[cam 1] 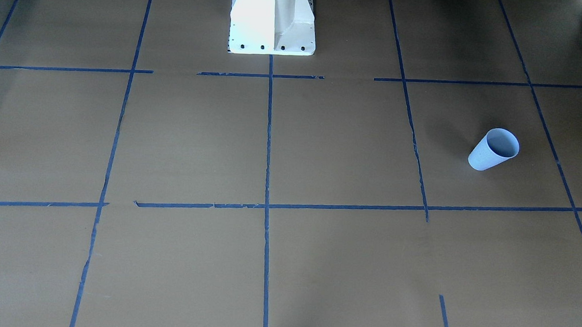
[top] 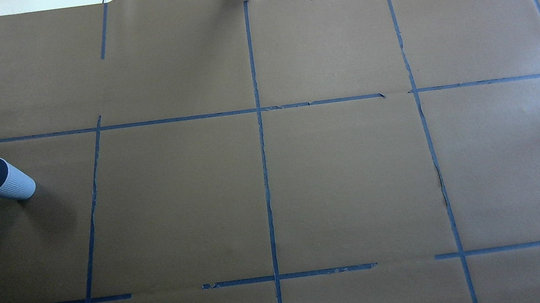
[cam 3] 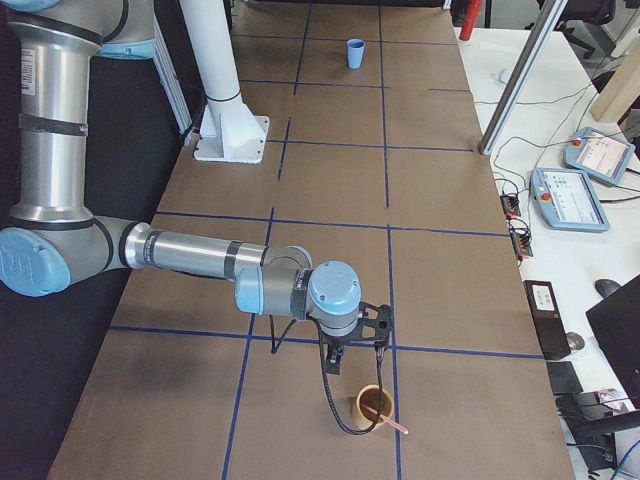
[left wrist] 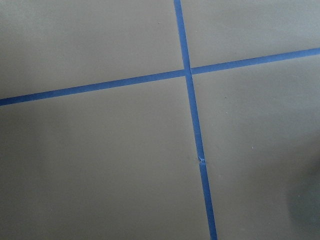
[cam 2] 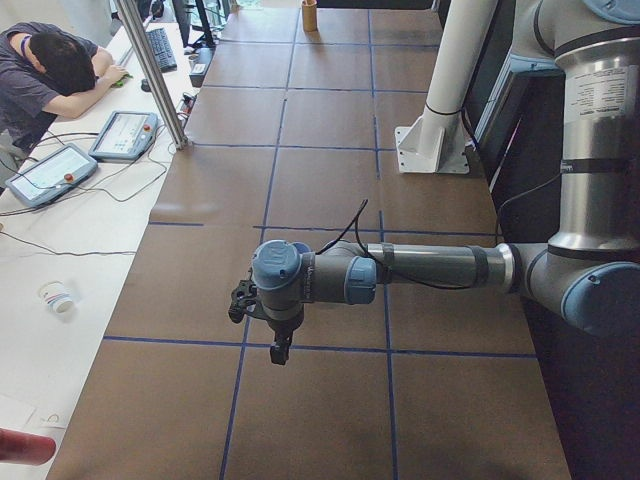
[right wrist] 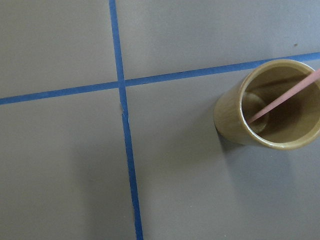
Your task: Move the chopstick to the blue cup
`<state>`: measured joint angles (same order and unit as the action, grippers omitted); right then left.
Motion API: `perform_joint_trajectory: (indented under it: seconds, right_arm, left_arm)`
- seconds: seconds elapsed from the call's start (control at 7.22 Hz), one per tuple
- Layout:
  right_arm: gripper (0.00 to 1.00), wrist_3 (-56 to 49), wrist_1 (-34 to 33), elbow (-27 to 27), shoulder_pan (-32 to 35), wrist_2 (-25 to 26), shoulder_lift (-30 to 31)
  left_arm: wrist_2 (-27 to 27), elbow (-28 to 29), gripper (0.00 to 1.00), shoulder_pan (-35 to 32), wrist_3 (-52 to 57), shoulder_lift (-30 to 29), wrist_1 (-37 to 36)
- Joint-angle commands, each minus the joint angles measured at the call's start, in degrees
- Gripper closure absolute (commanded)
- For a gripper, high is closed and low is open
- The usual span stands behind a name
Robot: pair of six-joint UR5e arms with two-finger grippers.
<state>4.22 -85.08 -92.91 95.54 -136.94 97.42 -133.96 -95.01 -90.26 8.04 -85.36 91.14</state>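
I need to close my left gripper on the blue cup's rim [cam 1: 516, 152], on the side away from the white robot pedestal.
The blue cup [top: 1, 179] stands upright on the robot's left part of the table; it also shows in the front view [cam 1: 494, 150] and far off in the right-side view [cam 3: 355, 53]. A pinkish-red chopstick [right wrist: 285, 97] leans inside a tan cup [right wrist: 231, 122] at the table's right end, its tip over the rim [cam 3: 391, 423]. My right gripper [cam 3: 334, 366] hangs just above and beside the tan cup [cam 3: 364, 397]. My left gripper [cam 2: 281, 353] hangs over bare table. No fingers show in either wrist view, so I cannot tell whether the grippers are open or shut.
The white robot pedestal [cam 1: 272, 20] stands at the table's middle edge. Blue tape lines [top: 265, 172] form a grid on the brown table. A person [cam 2: 50, 70] and teach pendants [cam 3: 580, 195] are at side tables along the long edge opposite the pedestal.
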Motion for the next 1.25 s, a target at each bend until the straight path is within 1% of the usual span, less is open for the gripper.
perform_joint_trajectory:
  seconds: [0.0, 1.11]
  right_arm:
    - [0.0, 0.26, 0.01, -0.08, 0.0, -0.08, 0.05]
    - [0.0, 0.26, 0.01, -0.17, 0.0, -0.17, 0.22]
  left_arm:
    - [0.1, 0.08, 0.0, 0.0, 0.04, -0.07, 0.0]
    - [-0.07, -0.53, 0.0, 0.26, -0.04, -0.77, 0.18]
